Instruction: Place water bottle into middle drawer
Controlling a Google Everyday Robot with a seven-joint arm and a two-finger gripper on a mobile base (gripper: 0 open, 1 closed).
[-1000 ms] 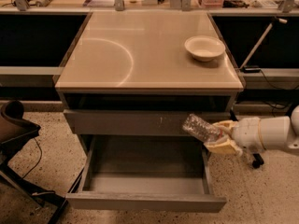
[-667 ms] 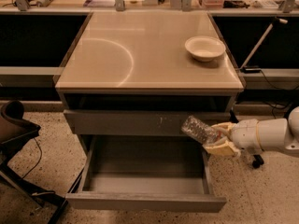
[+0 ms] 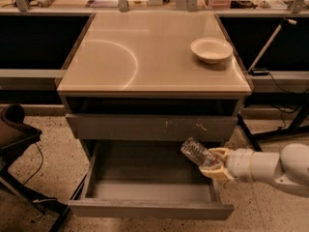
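Note:
Next, my gripper sets the water bottle down and lets go of it on the middle drawer's bare bottom [image 3: 179, 169], toward the side that is nearest to my arm.
The water bottle [image 3: 195, 152], clear crinkled plastic, is held tilted in my gripper [image 3: 213, 164], which is shut on its lower end. Its free end points up and left. My arm comes in from the right edge. The bottle hangs over the right side of the middle drawer [image 3: 149, 210], which is pulled out and open, with a plain grey front panel. Nothing lies on the visible part of the drawer's floor. The bottle's label and cap are hidden by the gripper.
Above the open drawer is a shut drawer front with pale scratch marks [image 3: 152, 127]. A white bowl [image 3: 211, 49] sits at the back right of the cabinet top [image 3: 145, 57]. A dark chair [image 3: 14, 134] stands at the left, and cables and a stand at the right.
My gripper has moved down and to the left with the bottle, from in front of the scratched drawer front to over the open drawer's right side.

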